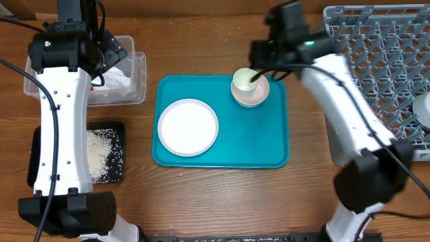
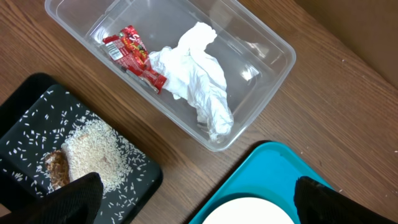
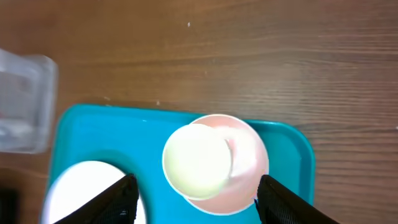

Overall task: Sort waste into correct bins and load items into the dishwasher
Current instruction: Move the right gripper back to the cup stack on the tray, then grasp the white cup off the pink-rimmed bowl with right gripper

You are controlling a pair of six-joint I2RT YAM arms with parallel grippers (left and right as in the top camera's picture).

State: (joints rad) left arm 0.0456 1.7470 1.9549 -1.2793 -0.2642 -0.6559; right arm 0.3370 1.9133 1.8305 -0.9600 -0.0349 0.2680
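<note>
The small white cup's rim (image 1: 235, 82) (image 3: 165, 167) has a side toward the round white plate. My right gripper will go to that side next and close there.
A small white cup (image 3: 196, 160) stands on a pale pink saucer (image 3: 249, 162) at the back right of the teal tray (image 1: 255, 144). My right gripper (image 3: 199, 202) is open above them, a finger on each side, holding nothing. A round white plate (image 1: 188, 126) lies on the tray's left half. My left gripper (image 2: 202, 205) hangs wide open and empty near the clear tub (image 2: 273, 46). The tub holds a crumpled white napkin (image 2: 199, 74) and a red wrapper (image 2: 134, 56). Rice (image 2: 93, 149) and a brown scrap (image 2: 57, 168) lie in the black tray (image 2: 25, 130).
The grey dish rack (image 1: 376, 60) fills the right side of the table, with a pale round dish (image 1: 423, 111) at its right edge. The clear tub (image 1: 138, 67) and the black tray (image 1: 121, 131) stand left of the teal tray, under my left arm.
</note>
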